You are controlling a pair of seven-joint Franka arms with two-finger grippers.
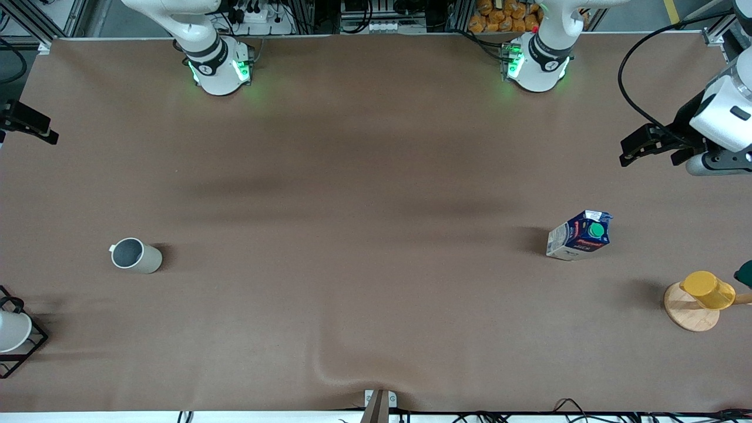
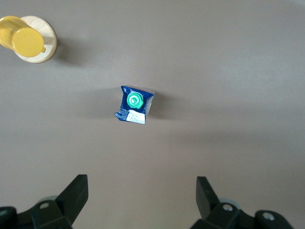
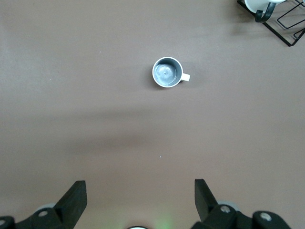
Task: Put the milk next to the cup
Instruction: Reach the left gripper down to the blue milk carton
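My left gripper is to go to the milk next and close on the milk's top [image 1: 597, 222] [image 2: 135, 108] next to its green cap.
The milk [image 1: 578, 236], a dark blue carton with a green cap, stands on the brown table toward the left arm's end; it also shows in the left wrist view [image 2: 135, 105]. The cup [image 1: 135, 255], a pale grey mug, stands upright toward the right arm's end and shows in the right wrist view [image 3: 167, 72]. My left gripper [image 1: 649, 155] [image 2: 142, 191] is open and empty, high over the table near the milk. My right gripper [image 3: 140, 193] is open and empty, high over the table between its base and the cup; it barely shows in the front view [image 1: 51, 132].
A yellow cup [image 1: 708, 289] [image 2: 21, 38] hangs on a wooden mug stand with a round base [image 1: 690, 317], nearer the front camera than the milk. A white cup in a black wire rack [image 1: 12, 332] [image 3: 281, 19] stands at the right arm's end. A dark green thing [image 1: 745, 273] sits beside the yellow cup.
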